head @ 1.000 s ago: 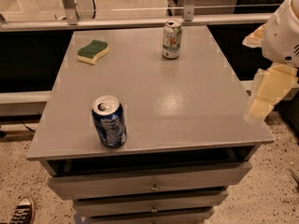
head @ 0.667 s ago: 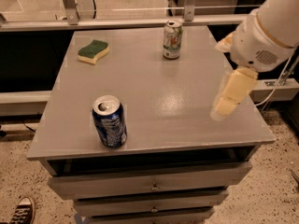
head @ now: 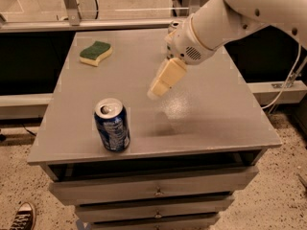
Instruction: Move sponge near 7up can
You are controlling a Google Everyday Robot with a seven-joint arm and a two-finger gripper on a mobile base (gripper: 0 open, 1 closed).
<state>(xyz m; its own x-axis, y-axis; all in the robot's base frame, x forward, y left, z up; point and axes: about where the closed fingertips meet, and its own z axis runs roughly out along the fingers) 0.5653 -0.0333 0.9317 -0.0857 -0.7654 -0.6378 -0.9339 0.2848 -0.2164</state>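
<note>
Next, my gripper will go to the near end of the green sponge [head: 97, 56] at the table's back and close there.
The sponge [head: 96, 52], green on top over pale yellow foam, lies flat at the back left of the grey table [head: 206, 123]. The 7up can [head: 174, 25] stands at the back of the table. It is mostly hidden behind my white arm, and only a sliver of its silver top shows. My gripper [head: 156, 90] hangs above the middle of the table, pointing down and to the left. It is well to the right of the sponge and nearer the front, and holds nothing that I can see.
A dark blue soda can [head: 112, 124] stands upright near the table's front left edge. Drawers sit under the tabletop. A shoe [head: 20, 217] shows on the floor at the bottom left. A cable [head: 288, 80] hangs at the right.
My arm has swung in from the right edge to over the middle of the table and now covers most of the 7up can. The sponge and both cans have not moved.
</note>
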